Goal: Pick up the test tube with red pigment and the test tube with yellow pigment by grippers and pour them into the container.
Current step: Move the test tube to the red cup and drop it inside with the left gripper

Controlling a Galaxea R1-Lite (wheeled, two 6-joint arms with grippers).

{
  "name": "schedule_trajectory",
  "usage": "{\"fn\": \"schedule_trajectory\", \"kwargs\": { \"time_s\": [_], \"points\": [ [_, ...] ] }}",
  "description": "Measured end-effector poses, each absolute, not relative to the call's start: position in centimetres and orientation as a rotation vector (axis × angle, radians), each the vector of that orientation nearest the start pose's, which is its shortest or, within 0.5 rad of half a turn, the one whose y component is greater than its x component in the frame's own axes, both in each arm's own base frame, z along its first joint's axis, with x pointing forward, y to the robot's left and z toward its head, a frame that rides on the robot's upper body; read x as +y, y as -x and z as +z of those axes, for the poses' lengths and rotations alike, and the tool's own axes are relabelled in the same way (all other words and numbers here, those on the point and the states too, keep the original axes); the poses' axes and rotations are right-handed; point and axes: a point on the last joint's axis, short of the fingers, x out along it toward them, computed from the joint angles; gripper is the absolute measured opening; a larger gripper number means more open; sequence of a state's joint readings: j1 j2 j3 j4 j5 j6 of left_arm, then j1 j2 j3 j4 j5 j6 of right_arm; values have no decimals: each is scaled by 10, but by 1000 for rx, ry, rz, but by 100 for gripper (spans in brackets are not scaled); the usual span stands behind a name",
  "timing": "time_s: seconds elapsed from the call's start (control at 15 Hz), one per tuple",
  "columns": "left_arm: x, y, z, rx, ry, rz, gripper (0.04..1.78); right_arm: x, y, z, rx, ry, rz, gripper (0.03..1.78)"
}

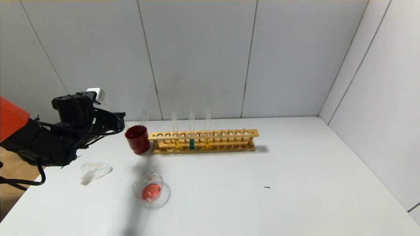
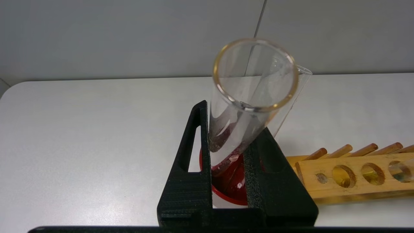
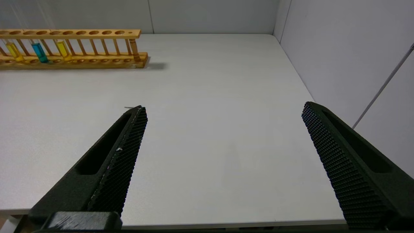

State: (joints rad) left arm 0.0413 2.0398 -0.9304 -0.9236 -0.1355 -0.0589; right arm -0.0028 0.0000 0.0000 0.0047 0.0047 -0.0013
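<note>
Next, I let go of the empty test tube with my left gripper inside the dark red cup [image 1: 138, 130] [image 2: 233, 178] near the wooden rack.
My left gripper [image 1: 120, 120] [image 2: 231, 129] is shut on the test tube with red pigment [image 2: 245, 106]. The tube is tilted and holds only red traces, and its lower end sits in the dark red cup [image 1: 137, 139] [image 2: 231, 191]. A second clear tube [image 1: 143, 117] stands in that cup. The container [image 1: 151, 189], a clear glass dish, holds red liquid at the front left. Two test tubes with yellow pigment [image 1: 177, 143] [image 1: 207, 142] [image 3: 14, 51] [image 3: 63, 48] stand in the wooden rack [image 1: 229, 133]. My right gripper [image 3: 223, 106] is open and empty over bare table, out of the head view.
A teal-liquid tube [image 1: 192, 143] [image 3: 39, 53] stands between the yellow ones. A crumpled white tissue [image 1: 93, 171] lies left of the dish. Grey walls close the back and right of the white table [image 1: 295, 170].
</note>
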Motion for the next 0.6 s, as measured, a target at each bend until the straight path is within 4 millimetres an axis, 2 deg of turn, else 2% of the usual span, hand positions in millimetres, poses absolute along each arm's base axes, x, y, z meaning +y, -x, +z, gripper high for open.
{"fn": "schedule_trajectory", "kwargs": {
  "time_s": [0.6],
  "points": [
    [0, -404, 107, 206, 71, -121, 33, 0, 23, 75, 4, 1, 1, 175]
  ]
}}
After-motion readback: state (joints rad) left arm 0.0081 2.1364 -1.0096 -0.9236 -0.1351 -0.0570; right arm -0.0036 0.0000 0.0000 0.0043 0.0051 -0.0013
